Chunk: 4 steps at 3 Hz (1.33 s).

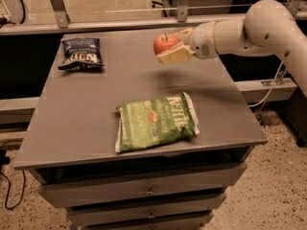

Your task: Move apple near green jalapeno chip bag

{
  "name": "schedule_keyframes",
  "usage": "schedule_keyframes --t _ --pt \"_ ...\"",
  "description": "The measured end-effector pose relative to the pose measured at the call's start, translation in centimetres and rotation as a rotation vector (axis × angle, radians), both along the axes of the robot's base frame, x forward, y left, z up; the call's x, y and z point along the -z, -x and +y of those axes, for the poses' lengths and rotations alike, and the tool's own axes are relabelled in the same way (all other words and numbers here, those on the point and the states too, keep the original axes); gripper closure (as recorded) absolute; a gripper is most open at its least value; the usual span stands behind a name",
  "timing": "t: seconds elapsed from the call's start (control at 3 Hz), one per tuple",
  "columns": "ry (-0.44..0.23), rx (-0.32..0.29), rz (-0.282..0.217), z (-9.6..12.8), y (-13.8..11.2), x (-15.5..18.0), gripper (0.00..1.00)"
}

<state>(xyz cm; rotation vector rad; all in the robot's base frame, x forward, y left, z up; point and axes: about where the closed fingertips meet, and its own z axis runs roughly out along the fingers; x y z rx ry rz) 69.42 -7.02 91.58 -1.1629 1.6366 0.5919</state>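
Note:
Next, my gripper lets go of the apple on the grey table [157, 78], just behind the green jalapeno chip bag.
The small red apple [164, 43] with a short stem is held in my gripper [171, 46], in the air above the far right part of the grey table [72, 128]. The gripper's cream fingers [173, 55] are shut around the apple. The white arm reaches in from the right. The green jalapeno chip bag [156, 122] lies flat near the table's front middle, well below and in front of the apple.
A smaller dark blue chip bag [81, 53] lies at the table's far left corner. Drawers sit under the tabletop [148, 190]. A metal rail and frame [120, 23] run behind the table. A cable lies on the floor at left.

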Motion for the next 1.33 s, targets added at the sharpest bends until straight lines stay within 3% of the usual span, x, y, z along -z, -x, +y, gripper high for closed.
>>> schedule_keyframes --t 0.67,1.33 --pt "0.03 -0.183 0.089 -0.2 6.4 2.1 1.0" --pt "0.007 -0.328 0.17 1.3 8.7 4.7 0.98"
